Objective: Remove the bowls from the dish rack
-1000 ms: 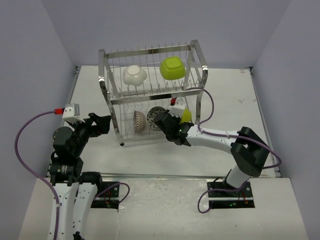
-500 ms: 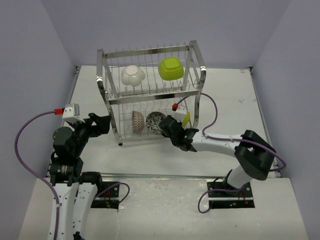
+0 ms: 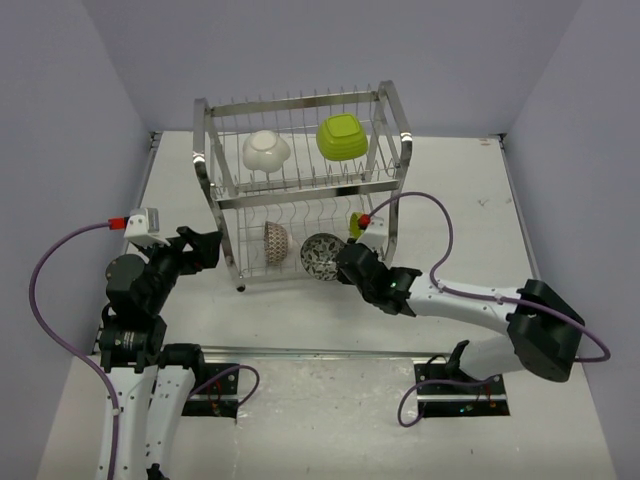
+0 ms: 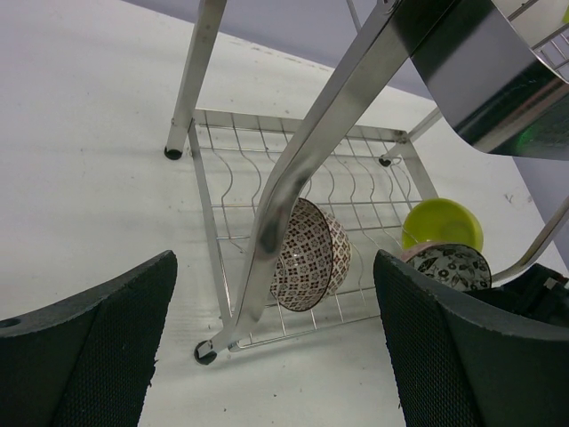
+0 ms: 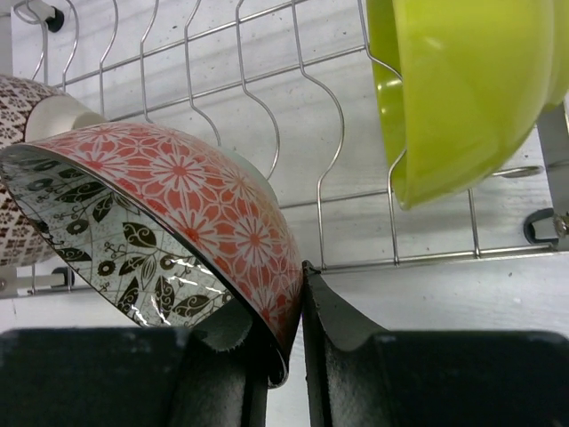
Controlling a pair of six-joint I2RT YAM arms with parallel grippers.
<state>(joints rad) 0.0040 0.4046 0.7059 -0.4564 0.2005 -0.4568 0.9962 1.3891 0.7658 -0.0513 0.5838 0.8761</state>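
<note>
My right gripper will release the red-flowered bowl on the white table [image 3: 458, 220] beside the rack, past the round green bowl. The red-flowered bowl is tilted at the lower tier's front edge.
The chrome dish rack [image 3: 225, 205] holds a white bowl [image 3: 266, 150] and a squarish green bowl [image 3: 342, 136] on its upper tier. On the lower tier a patterned bowl [image 3: 277, 240] stands on edge, with a round green bowl [image 5: 462, 89] at the right. My right gripper [image 5: 286, 329] is shut on the rim of a second patterned bowl [image 5: 178, 205], red-flowered outside and leaf-printed inside, tilted at the lower tier's front edge. My left gripper [image 4: 276, 356] hangs open just left of the rack's front left post [image 4: 302, 178], nothing between its fingers [image 4: 80, 347].
The rack's thin wire dividers [image 5: 338, 178] run close behind the held bowl. Its front left foot [image 4: 205, 353] rests on the white table [image 3: 300, 310] near my left gripper. A purple cable [image 3: 435, 215] loops over my right arm.
My right gripper has drawn the patterned bowl forward to the lower tier's front edge, and its arm has swung right. The rack shifted slightly. The left arm has not moved.
</note>
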